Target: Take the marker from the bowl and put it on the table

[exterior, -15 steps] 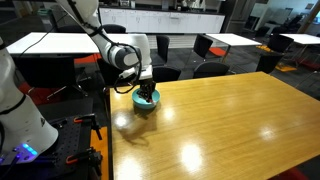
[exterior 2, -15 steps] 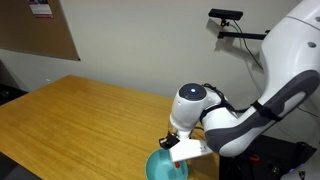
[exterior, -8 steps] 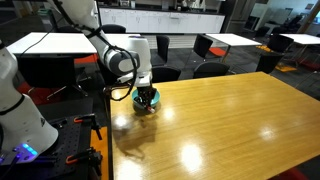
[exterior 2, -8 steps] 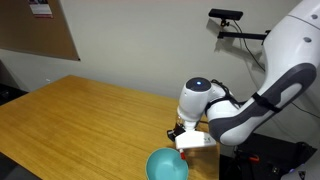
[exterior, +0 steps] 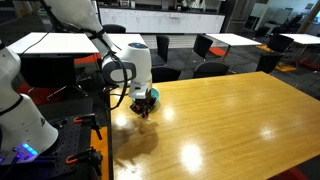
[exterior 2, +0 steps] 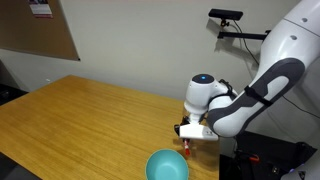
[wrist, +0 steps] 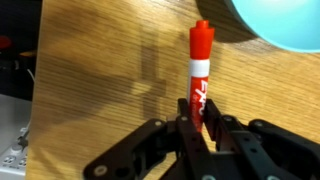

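Observation:
Next, I release the marker on the bare wood (exterior: 144,147) well before the bowl, near the table's edge.
My gripper (wrist: 200,112) is shut on the marker (wrist: 199,65), a slim red stick with a whitish band. It holds the marker beside the teal-blue bowl (wrist: 285,25), over the honey-coloured wood table (wrist: 90,70). In an exterior view the gripper (exterior 2: 188,146) hangs just past the bowl (exterior 2: 167,166), near the table's (exterior 2: 80,115) edge, with the marker's red tip (exterior 2: 189,151) below the fingers. In an exterior view the gripper (exterior: 143,107) hides part of the bowl (exterior: 153,95) near the table's (exterior: 220,120) corner. The marker is small there, a bit of red and white below the fingers.
White-topped tables (exterior: 50,43) and dark chairs (exterior: 208,47) stand behind the wood table. The table edge and a drop to the floor lie close to the gripper (wrist: 25,110). A camera on a stand (exterior 2: 226,17) is behind the arm.
The gripper has come down a little with the marker in it and moved sideways, away from the bowl toward the table's edge. The bowl now stands uncovered.

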Motion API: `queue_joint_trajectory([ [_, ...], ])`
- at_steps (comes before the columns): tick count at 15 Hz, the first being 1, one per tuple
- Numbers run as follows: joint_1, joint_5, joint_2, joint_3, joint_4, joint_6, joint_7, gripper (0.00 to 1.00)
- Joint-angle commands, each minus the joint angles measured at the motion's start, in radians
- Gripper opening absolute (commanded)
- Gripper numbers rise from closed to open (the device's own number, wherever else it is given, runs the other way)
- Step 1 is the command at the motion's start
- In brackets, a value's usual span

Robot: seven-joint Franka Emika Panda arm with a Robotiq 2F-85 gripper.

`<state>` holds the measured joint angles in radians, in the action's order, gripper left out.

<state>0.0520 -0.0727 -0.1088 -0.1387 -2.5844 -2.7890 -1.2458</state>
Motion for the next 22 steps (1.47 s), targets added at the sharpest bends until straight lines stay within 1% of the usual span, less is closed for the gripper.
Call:
queue_joint_trajectory([
  [1,-0.043,0.101,0.045,0.022,-0.051,-0.04,0.083,0.05],
  [7,-0.076,0.237,0.063,0.016,-0.075,-0.044,0.147,0.05],
  [12,-0.104,0.308,0.074,0.01,-0.084,-0.038,0.163,0.05],
  [20,-0.137,0.325,0.102,0.003,-0.095,-0.031,0.158,0.05],
  [22,-0.139,0.309,0.11,0.003,-0.106,-0.056,0.146,0.05],
])
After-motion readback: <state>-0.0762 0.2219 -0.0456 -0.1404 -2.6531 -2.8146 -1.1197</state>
